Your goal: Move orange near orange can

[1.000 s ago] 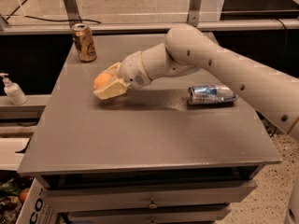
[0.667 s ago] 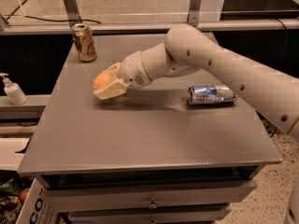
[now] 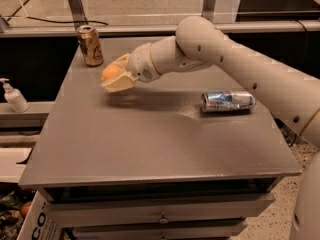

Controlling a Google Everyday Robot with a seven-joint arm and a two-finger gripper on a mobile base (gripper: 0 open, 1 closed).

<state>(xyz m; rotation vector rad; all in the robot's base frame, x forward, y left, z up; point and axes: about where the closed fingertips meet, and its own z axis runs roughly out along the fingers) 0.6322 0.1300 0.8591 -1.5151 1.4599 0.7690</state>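
Note:
Next, my gripper lets go of the orange on the grey table (image 3: pixel 113 57), next to the bottom of the orange can.
The orange (image 3: pixel 110 72) is a small round fruit held between the cream fingers of my gripper (image 3: pixel 113 76). The gripper hovers a little above the grey table (image 3: pixel 150 134), at its far left part. The orange can (image 3: pixel 91 45), coppery brown with a silver top, stands upright at the table's far left corner, a short way behind and to the left of the gripper. My white arm reaches in from the right across the table.
A silver-and-blue can (image 3: pixel 228 101) lies on its side at the table's right. A white pump bottle (image 3: pixel 13 96) stands on a lower ledge to the left. Drawers sit under the table's front edge. A glass rail runs behind the table.
My gripper with the orange has risen slightly and shifted towards the far left, closer to the orange can. The cans have not moved.

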